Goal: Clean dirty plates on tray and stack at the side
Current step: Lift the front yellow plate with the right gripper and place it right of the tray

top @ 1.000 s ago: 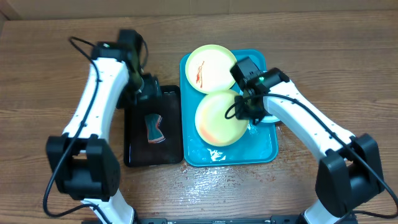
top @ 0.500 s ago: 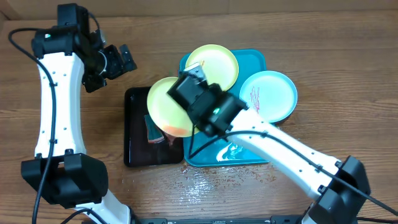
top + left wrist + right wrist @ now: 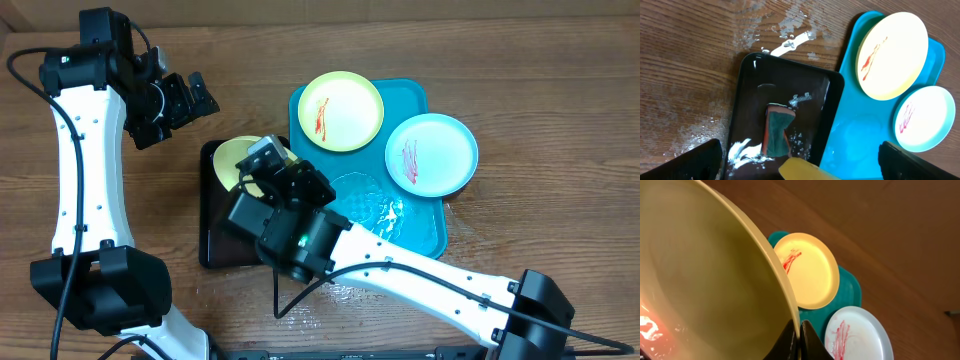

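Observation:
The pale yellow-green plate will leave my right gripper on the bare wooden table [image 3: 494, 167] beside the light blue plate.
My right gripper [image 3: 799, 339] is shut on the rim of a pale yellow-green plate [image 3: 705, 280], held tilted above the black tray [image 3: 222, 235]; the plate [image 3: 245, 158] shows partly behind the wrist. A second yellow-green plate [image 3: 341, 110] with a red smear lies at the far left of the turquoise tray [image 3: 415, 230]. A light blue plate [image 3: 431, 153] with red smears overhangs the tray's right rim. My left gripper [image 3: 180, 100] is open and empty, raised over the table left of the trays; the held plate's edge [image 3: 802, 170] shows between its fingers.
A sponge [image 3: 776, 129] with a green top lies in the black tray [image 3: 747, 100] amid foam. Water and foam are spilled on the wooden table [image 3: 785, 42] beyond the black tray and in front of the turquoise tray [image 3: 330, 290].
My right gripper lifted the yellow-green plate off the turquoise tray and carried it left over the black tray. My left arm rose and swung back-left away from the sponge.

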{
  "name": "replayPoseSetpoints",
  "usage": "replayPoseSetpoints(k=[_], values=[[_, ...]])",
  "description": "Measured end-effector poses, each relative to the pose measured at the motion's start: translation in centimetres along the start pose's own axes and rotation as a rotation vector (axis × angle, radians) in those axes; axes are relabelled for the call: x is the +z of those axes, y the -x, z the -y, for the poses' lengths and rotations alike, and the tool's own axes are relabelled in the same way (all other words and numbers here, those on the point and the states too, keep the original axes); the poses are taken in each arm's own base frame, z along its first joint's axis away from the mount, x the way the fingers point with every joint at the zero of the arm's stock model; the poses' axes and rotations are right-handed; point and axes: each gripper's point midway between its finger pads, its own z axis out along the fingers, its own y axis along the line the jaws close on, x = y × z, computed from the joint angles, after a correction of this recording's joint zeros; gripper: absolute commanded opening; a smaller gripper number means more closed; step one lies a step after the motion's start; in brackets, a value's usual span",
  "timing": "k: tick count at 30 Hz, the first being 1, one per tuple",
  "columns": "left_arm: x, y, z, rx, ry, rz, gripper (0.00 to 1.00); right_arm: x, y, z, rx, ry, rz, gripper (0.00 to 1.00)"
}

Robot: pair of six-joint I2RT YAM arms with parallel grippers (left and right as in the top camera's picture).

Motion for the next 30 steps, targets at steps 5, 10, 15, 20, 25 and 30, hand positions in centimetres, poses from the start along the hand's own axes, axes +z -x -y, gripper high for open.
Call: replayPoseSetpoints(k=[5,10,15,20,25,30], values=[[0.0,0.0,0.1,0.003,-0.003,-0.001,1.00,-1.0,0.5,0.2,-0.015,-0.052,0.040,0.04],[0.0,0.0,0.1,0.003,-0.003,-0.001,1.00,-1.7,0.9,0.7,-0.024,-0.103,0.072,0.04],[0.0,0.0,0.1,0.003,-0.003,-0.001,1.00,-1.9,1.0,1.0,-0.025,-0.126,0.083,0.04],[0.0,0.0,0.1,0.003,-0.003,-0.001,1.00,-2.0,1.2,1.4,-0.025,-0.153,0.093,0.04],[0.0,0.0,0.1,0.003,-0.003,-0.001,1.00,-2.5,1.5,1.9,-0.030,-0.198,0.117,0.04],[0.0,0.0,0.1,0.003,-0.003,0.000,1.00,-3.2,1.6,1.5,-0.041,-0.202,0.135,0.04]])
